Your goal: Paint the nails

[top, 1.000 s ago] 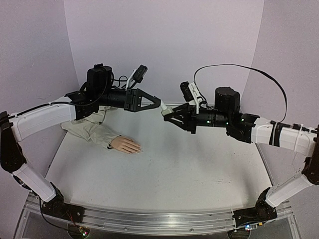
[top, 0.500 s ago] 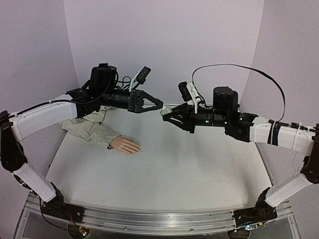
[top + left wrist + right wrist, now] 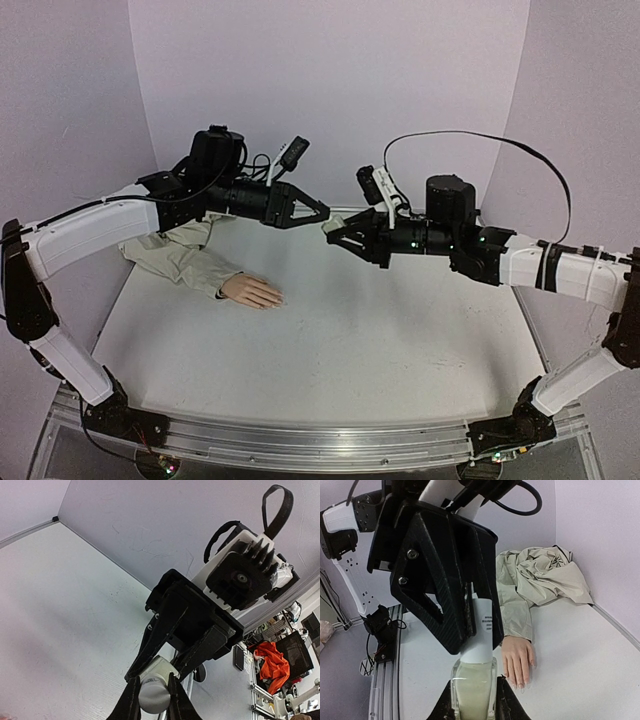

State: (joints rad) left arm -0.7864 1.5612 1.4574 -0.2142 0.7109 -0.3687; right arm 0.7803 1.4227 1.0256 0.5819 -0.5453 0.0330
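Observation:
I should release the small bottle from my left gripper on the bare table (image 3: 181, 316) beside the beige sleeve, so that it stands near the cuff of that sleeve. The bottle is still high above the hand.
A peach mannequin hand (image 3: 252, 291) with a beige sleeve (image 3: 185, 255) lies palm down at the table's left. Its nails (image 3: 520, 684) show in the right wrist view at the fingertips. My two grippers meet in mid-air above the table's far middle. My right gripper (image 3: 333, 233) (image 3: 473, 692) is shut on the glass body of a small bottle of pale liquid (image 3: 472, 687). My left gripper (image 3: 322, 212) (image 3: 153, 684) is shut on the bottle's white cap (image 3: 154, 697) (image 3: 482, 630). The bottle is held well to the right of the hand and high above it.
The sleeve bunches into a heap (image 3: 540, 575) against the left back wall. Lilac walls (image 3: 340, 90) close the table at the back and both sides. A metal rail (image 3: 300, 440) runs along the near edge between the arm bases.
My left gripper has moved slightly right, onto the cap. My right gripper with the bottle has hardly moved. The mannequin hand lies unchanged.

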